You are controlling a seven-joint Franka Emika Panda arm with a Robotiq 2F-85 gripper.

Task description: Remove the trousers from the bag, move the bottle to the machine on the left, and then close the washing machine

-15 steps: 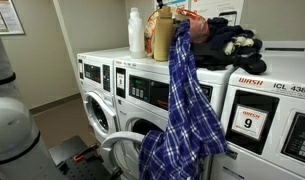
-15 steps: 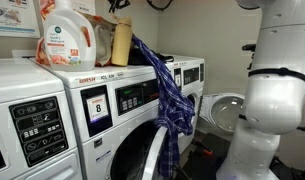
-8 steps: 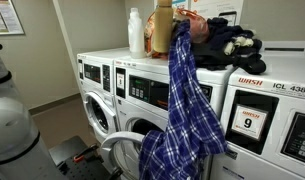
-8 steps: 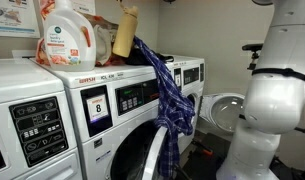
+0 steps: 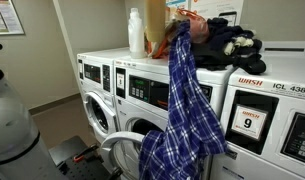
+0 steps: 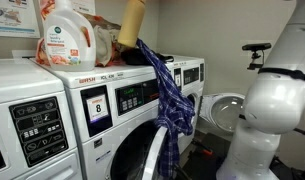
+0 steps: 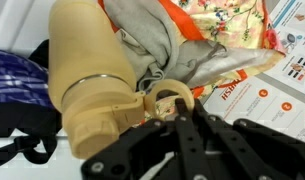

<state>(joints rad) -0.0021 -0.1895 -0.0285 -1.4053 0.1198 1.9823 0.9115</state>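
I will release the tan bottle on the washer top beside the white detergent bottle point(image 5: 117, 55), away from the bag.
A tan bottle point(image 5: 157, 24) with a handle is tilted in the air above the washer tops; it also shows in an exterior view point(image 6: 131, 22) and fills the left of the wrist view point(image 7: 87, 80). My gripper point(image 7: 175, 108) is shut on the bottle's handle loop. A blue plaid shirt point(image 5: 182, 110) hangs from the orange floral bag point(image 5: 197, 22) down over the washer front, and it shows in an exterior view point(image 6: 169, 95) too. The washing machine door point(image 5: 114, 152) stands open low down.
A white detergent bottle point(image 5: 136, 32) stands on the machine top, with a large jug point(image 6: 67, 35) near the camera. Dark clothes point(image 5: 232, 42) lie beside the bag. My white arm body point(image 6: 272, 100) stands by an open door point(image 6: 224, 110).
The tan bottle has risen off the washer top and tilted over. The shirt, bag and door have not moved.
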